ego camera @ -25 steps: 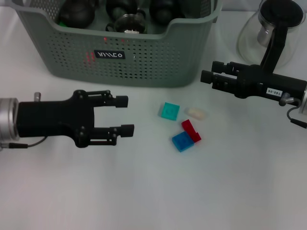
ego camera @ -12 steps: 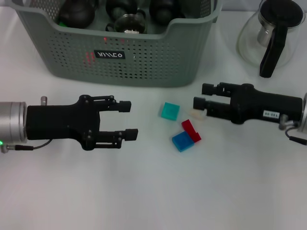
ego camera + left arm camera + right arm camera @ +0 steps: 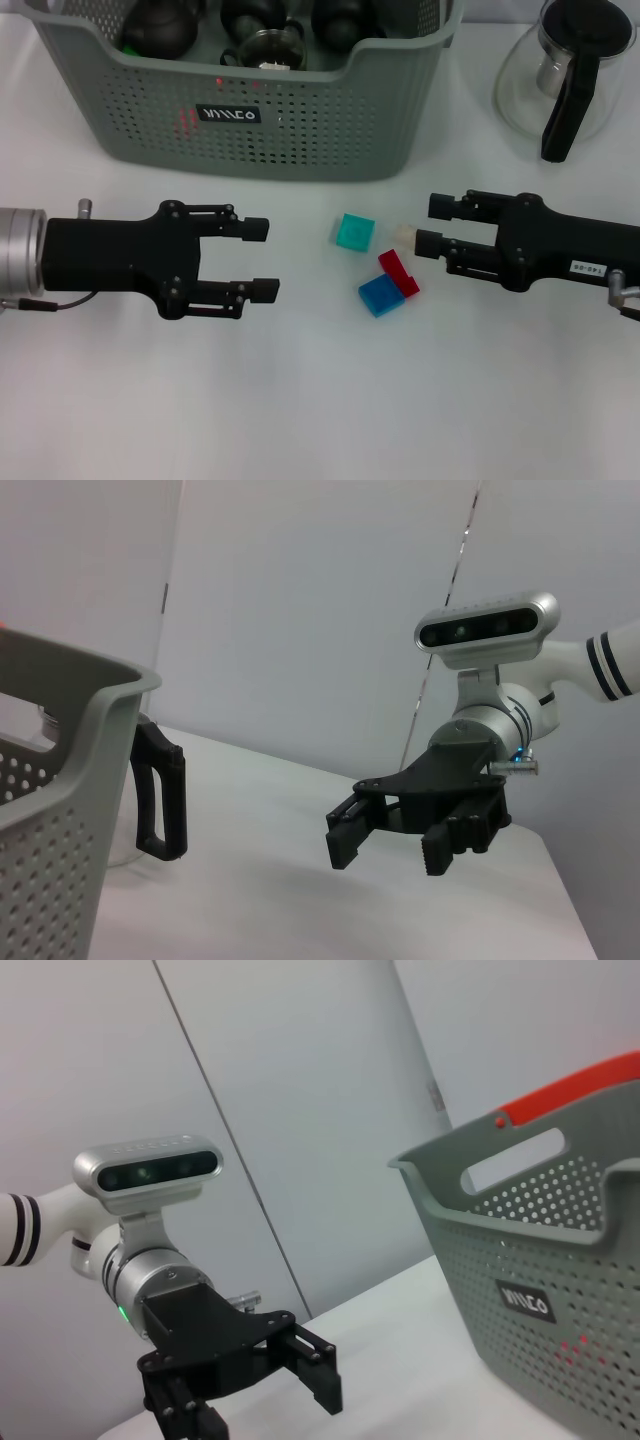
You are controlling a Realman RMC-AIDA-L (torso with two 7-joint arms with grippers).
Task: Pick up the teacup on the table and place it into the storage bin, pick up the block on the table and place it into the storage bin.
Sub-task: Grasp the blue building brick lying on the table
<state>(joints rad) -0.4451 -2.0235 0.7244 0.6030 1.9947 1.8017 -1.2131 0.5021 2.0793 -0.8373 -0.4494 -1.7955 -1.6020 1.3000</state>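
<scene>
The robot's right gripper will next move to the blue block [image 3: 382, 296] beside the red block and close on its sides.
Several small blocks lie on the white table: a teal block [image 3: 353, 231], a red block [image 3: 399, 272], a blue block [image 3: 379, 295] and a cream block [image 3: 403, 232]. My right gripper [image 3: 428, 224] is over the table and open. The cream block sits just at its fingertips. To the left of the blocks my left gripper [image 3: 262, 259] hovers open and empty. Behind them stands the storage bin [image 3: 300, 120], with dark round vessels and a glass cup inside. No teacup shows on the table. The left wrist view shows the right gripper [image 3: 392, 850] open.
A glass carafe [image 3: 570, 70] with a black handle stands at the back right, behind my right arm. The right wrist view shows the left gripper [image 3: 255, 1400] and the bin's wall [image 3: 530, 1260]. The carafe handle [image 3: 160, 790] appears beside the bin [image 3: 50, 810].
My right gripper moved from in front of the carafe toward the cream block, then drew back slightly to the right. The left gripper only shifted a little.
</scene>
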